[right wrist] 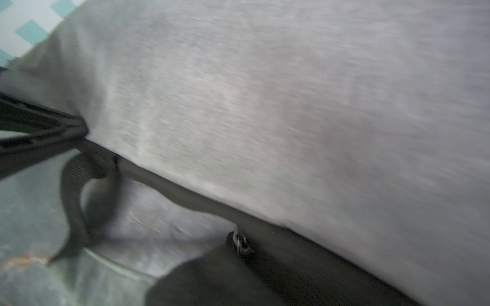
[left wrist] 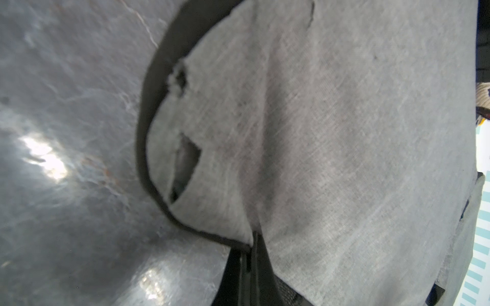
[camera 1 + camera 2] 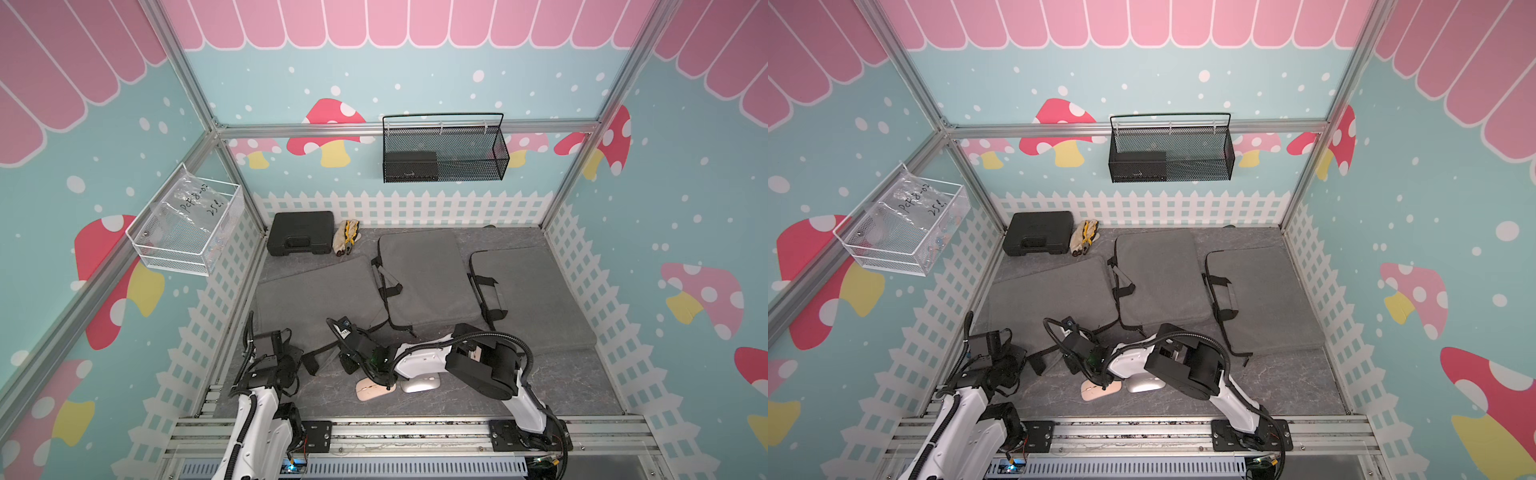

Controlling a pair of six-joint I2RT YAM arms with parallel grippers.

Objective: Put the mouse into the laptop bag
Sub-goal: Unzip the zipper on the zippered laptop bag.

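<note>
The laptop bag lies at a slant with the robot's left gripper on its zipper corner, so the robot should turn the bag and take its side edge further from the zipper (image 2: 216, 15).
Two mice lie near the table's front edge in both top views: a pink mouse (image 3: 371, 390) (image 3: 1096, 390) and a silver mouse (image 3: 419, 384) (image 3: 1145, 384), partly under my right arm. The nearest grey laptop bag (image 3: 316, 299) (image 3: 1050, 295) lies flat at the left. My left gripper (image 3: 297, 355) (image 2: 252, 238) is shut on that bag's black-piped front corner. My right gripper (image 3: 347, 362) (image 1: 240, 254) is shut at the bag's front edge, with the metal zipper pull (image 1: 240, 245) further along the edge. The right wrist view is blurred.
Two more grey laptop bags (image 3: 424, 278) (image 3: 528, 291) lie further back and right. At the back left are a black case (image 3: 301, 232) and pliers on a glove (image 3: 347, 241). A loose black strap (image 1: 79, 198) curls by the front corner. Torn holes (image 2: 185, 164) show in the fabric.
</note>
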